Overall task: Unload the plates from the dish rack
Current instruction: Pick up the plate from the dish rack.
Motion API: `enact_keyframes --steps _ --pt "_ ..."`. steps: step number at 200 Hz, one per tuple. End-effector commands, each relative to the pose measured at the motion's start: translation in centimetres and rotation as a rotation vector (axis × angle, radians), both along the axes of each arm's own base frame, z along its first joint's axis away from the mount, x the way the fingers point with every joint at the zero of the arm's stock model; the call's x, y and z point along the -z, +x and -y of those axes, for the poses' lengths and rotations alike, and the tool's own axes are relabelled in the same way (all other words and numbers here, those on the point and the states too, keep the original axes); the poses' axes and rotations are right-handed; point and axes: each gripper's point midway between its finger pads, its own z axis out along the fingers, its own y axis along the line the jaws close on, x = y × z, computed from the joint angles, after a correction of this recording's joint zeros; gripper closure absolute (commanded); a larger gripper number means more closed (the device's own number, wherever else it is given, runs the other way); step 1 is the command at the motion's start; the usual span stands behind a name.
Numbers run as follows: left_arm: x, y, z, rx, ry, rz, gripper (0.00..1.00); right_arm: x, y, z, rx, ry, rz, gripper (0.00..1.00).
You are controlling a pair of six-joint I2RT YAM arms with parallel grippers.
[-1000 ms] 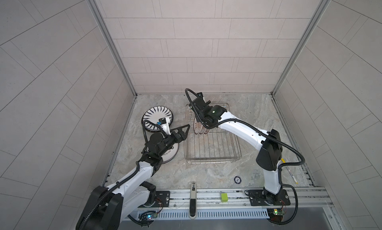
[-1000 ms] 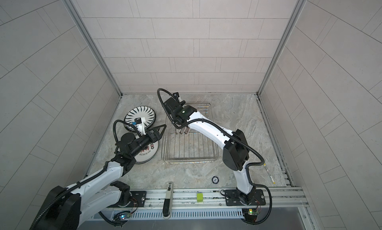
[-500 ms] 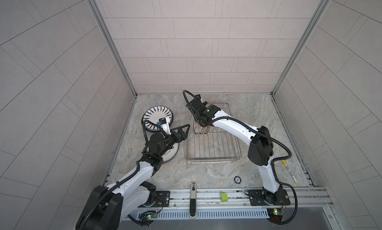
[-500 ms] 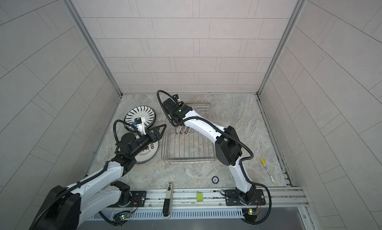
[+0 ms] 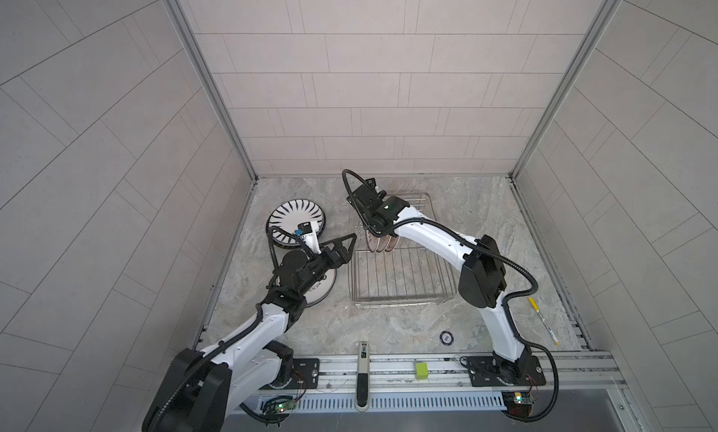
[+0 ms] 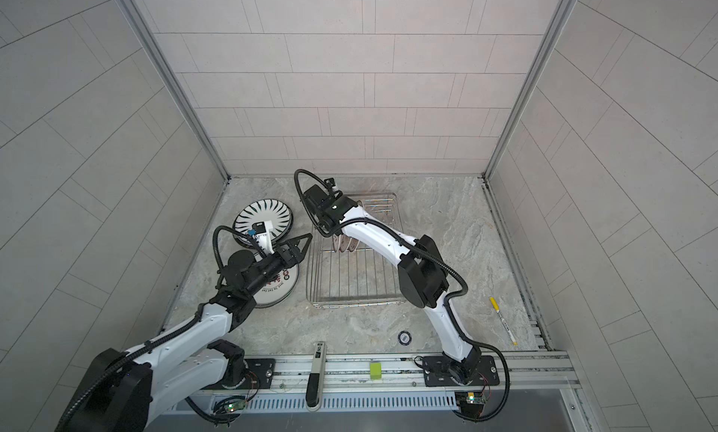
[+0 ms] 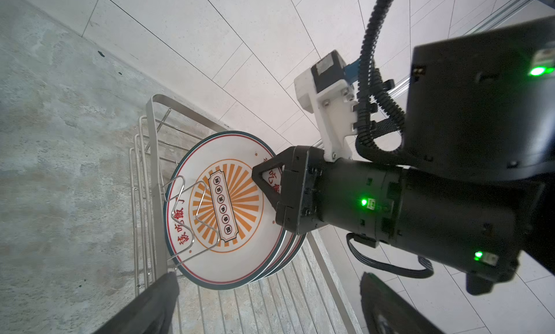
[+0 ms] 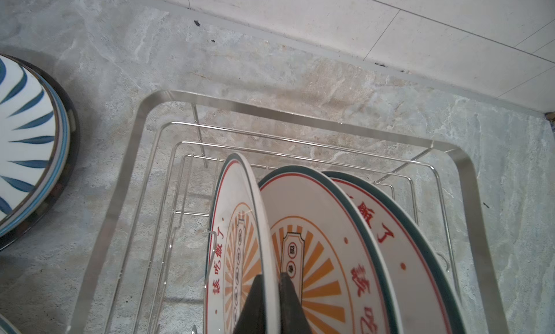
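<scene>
My left gripper is to grab the outermost plate next by its lower rim (image 5: 371,249) (image 7: 176,255), opposite the top rim that my right gripper is holding.
The silver wire dish rack (image 5: 393,303) stands mid-table. Three white plates with orange sunbursts and red characters (image 5: 382,242) stand upright at its far left end. My right gripper (image 8: 271,290) is shut on the top rim of the outermost plate (image 8: 237,227), one finger on each face. The left wrist view shows that plate (image 7: 210,257) behind a prong, with the right gripper (image 7: 264,179) on its edge. My left gripper (image 5: 345,251) hangs open just left of the rack, holding nothing.
Left of the rack lie a stack of dark-striped plates (image 5: 295,218) and a plate with red print (image 5: 320,290) under my left arm. A yellow-capped pen (image 5: 544,321) and a small round cap (image 5: 446,337) lie at the front right. A green block (image 5: 421,370) sits on the rail.
My right gripper has closed onto the outermost plate's rim, and the right arm's elbow has swung to the left. The left arm has stayed still and open.
</scene>
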Motion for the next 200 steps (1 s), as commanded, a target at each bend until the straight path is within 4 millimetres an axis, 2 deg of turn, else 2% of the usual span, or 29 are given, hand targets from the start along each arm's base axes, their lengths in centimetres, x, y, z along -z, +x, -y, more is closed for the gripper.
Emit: enact_keyframes --steps 1,70,96,101,146,183,200 --pt "-0.8 -0.1 -0.1 -0.008 -0.014 0.038 0.0 -1.6 -0.2 0.8 0.023 -0.046 0.036 0.89" --pt "-1.2 0.0 -0.4 -0.027 -0.024 0.043 0.0 -7.0 -0.8 0.9 0.031 -0.04 0.153 0.91" --pt "-1.5 0.0 -0.6 -0.039 -0.028 0.053 0.0 -9.2 -1.6 1.3 0.031 -0.029 0.198 0.91" --pt "-0.6 -0.4 -0.7 -0.04 -0.02 0.036 0.0 -9.6 -1.8 1.3 0.028 -0.027 0.206 0.91" --pt "-1.1 -0.6 -1.2 -0.057 -0.024 0.05 0.0 -12.8 -4.0 2.0 0.01 0.005 0.282 0.92" --pt "-1.7 -1.1 -1.4 -0.06 -0.029 0.062 0.0 -13.8 -6.3 2.2 -0.081 0.111 0.304 0.92" --pt "-2.4 -1.5 -1.1 -0.036 -0.034 0.085 0.0 -14.3 -7.4 2.9 -0.102 0.157 0.315 0.92"
